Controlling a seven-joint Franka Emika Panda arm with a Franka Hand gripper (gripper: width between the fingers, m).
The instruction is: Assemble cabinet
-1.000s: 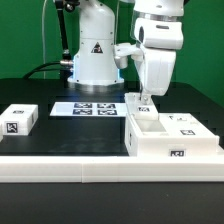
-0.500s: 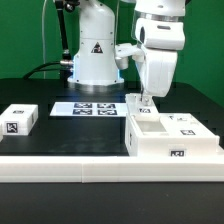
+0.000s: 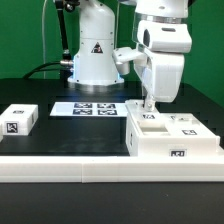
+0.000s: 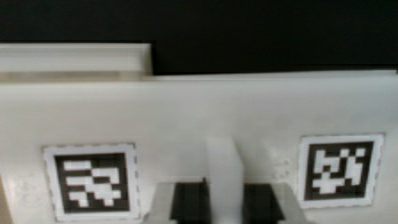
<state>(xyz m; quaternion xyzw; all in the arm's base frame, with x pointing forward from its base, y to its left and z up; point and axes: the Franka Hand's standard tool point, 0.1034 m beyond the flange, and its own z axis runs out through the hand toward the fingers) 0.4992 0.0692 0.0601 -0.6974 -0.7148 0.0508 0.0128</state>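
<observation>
My gripper will let go of the white tagged piece on the cabinet's top near its front edge (image 3: 173,131). That piece now lies flat with its tags facing up, and my fingers still hold the thin ridge between them.
The cabinet (image 3: 172,142) is a large white box with tags, lying at the exterior view's right, behind the front rail. My gripper (image 3: 150,108) holds a separate white tagged piece near the cabinet's back left corner. In the wrist view, the gripper (image 4: 226,206) has its dark fingers (image 4: 189,205) pressed on both sides of a thin white ridge (image 4: 224,165) of the held piece. Two tags (image 4: 89,180) flank that ridge on the held piece's face. The gripper is shut on this ridge.
A small white tagged block (image 3: 18,119) lies at the exterior view's left. The marker board (image 3: 90,108) lies flat in front of the robot base (image 3: 95,60). A long white rail (image 3: 100,170) runs along the front.
The gripper has moved a little toward the exterior view's front, with the held piece. The cabinet has stayed in place.
</observation>
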